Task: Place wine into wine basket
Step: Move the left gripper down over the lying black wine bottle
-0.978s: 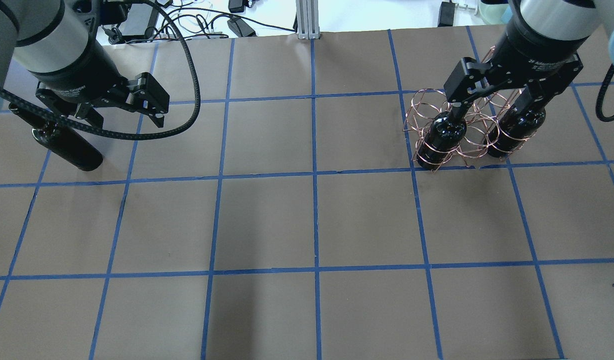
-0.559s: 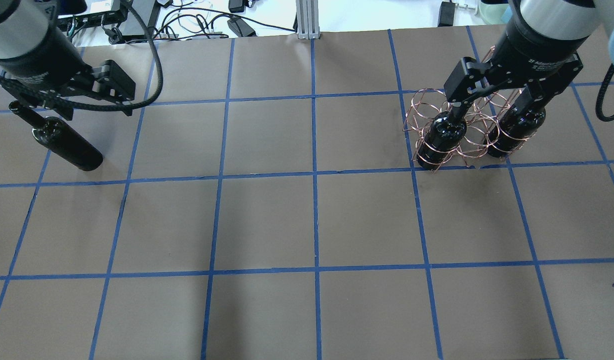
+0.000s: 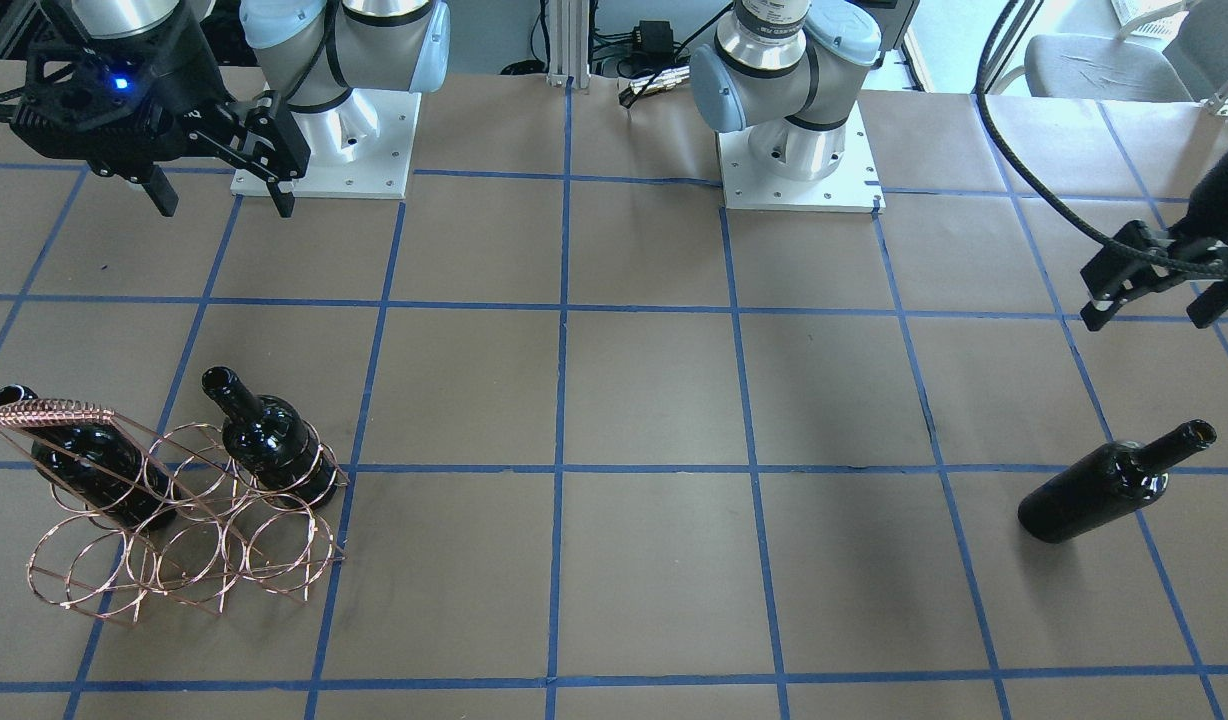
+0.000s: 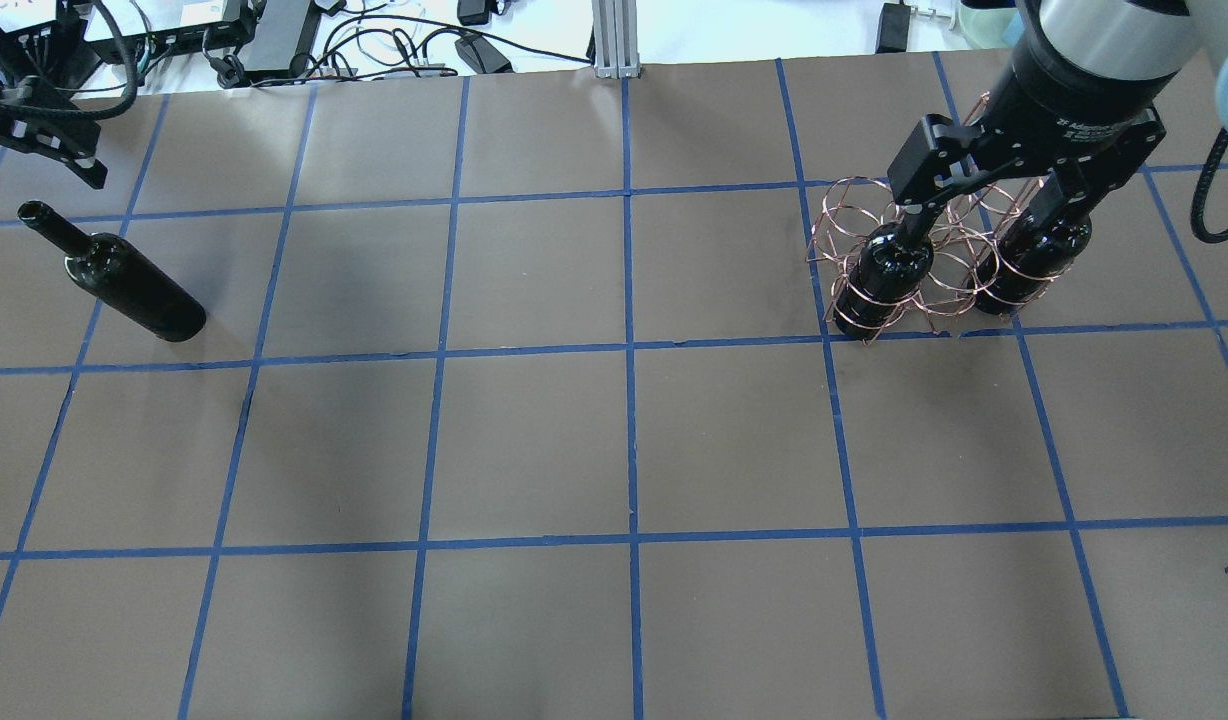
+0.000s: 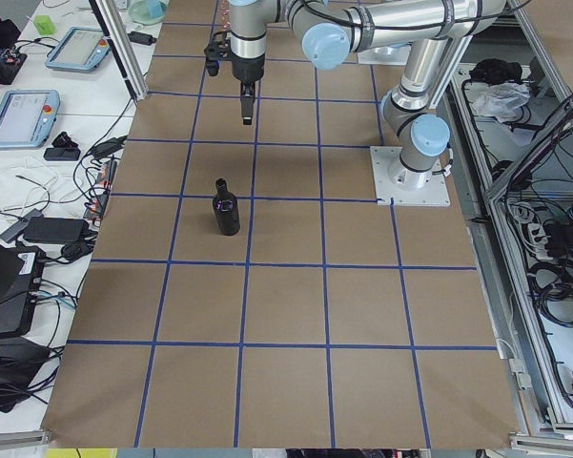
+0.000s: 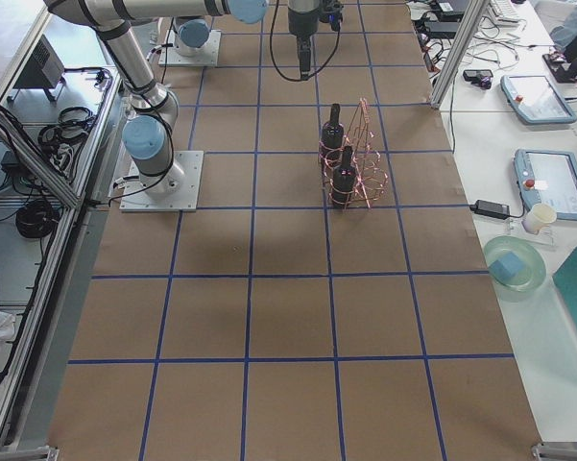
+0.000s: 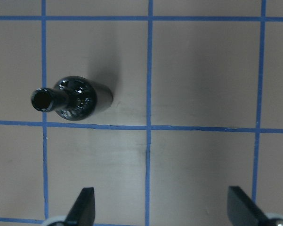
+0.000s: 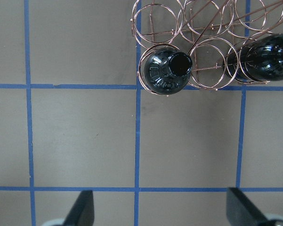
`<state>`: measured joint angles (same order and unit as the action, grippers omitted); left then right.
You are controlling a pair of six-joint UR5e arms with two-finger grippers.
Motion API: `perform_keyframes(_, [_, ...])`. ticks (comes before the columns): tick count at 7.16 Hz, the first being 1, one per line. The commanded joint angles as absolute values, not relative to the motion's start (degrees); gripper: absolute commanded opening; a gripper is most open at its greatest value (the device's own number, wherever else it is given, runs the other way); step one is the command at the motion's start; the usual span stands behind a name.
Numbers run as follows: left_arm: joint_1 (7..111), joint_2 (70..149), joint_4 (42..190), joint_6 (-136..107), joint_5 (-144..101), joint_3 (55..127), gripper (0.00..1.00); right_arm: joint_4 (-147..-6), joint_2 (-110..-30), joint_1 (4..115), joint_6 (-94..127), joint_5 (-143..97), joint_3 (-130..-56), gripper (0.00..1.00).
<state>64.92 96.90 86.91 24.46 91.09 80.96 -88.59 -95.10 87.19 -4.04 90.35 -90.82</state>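
The dark wine bottle stands alone on the table, away from the wine basket, and my left gripper will close on its neck [image 3: 1169, 450] [image 7: 60, 99].
One dark wine bottle [image 4: 124, 285] stands alone and upright on the table's left side; it also shows in the front view [image 3: 1104, 490] and the left wrist view [image 7: 70, 96]. My left gripper [image 4: 32, 178] is open and empty, high above and beyond it [image 7: 162, 207]. The copper wire wine basket [image 4: 929, 300] stands at the right and holds two more dark bottles, one [image 4: 884, 270] at its left end and one [image 4: 1034, 255] at its right end. My right gripper [image 4: 984, 215] is open and empty, hovering above the basket [image 8: 202, 28].
Brown paper with a blue tape grid [image 4: 629, 345] covers the table. Cables and power bricks [image 4: 374, 45] lie beyond the far edge. The two arm bases [image 3: 794, 140] stand at the robot's side.
My left gripper has moved from over the lone bottle away to the far left, leaving the bottle standing where it was. The right gripper and the basket have not moved.
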Motion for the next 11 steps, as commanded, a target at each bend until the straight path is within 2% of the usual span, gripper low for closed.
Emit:
perform_keyframes(1, [60.05, 102.81, 85.27, 29.69, 90.79, 78.40, 1.00, -88.59, -95.10, 87.19, -3.96, 90.35, -90.79, 1.00])
perform_keyframes(6, [57.92, 108.10, 82.19, 32.52, 90.97, 79.19, 1.00, -88.59, -95.10, 87.19, -3.96, 90.26, -90.79, 1.00])
perform_keyframes(8, [57.83, 110.03, 81.04, 31.47, 89.31, 79.45, 0.93, -88.59, -95.10, 87.19, -3.96, 90.26, -90.88, 1.00])
perform_keyframes(10, [57.83, 110.56, 81.04, 31.46, 89.47, 79.63, 0.76, -88.59, -95.10, 87.19, -3.96, 90.35, -90.88, 1.00])
perform_keyframes(11, [57.83, 110.48, 81.04, 31.46, 89.47, 80.15, 0.74, -88.59, -95.10, 87.19, -3.96, 90.26, -90.88, 1.00])
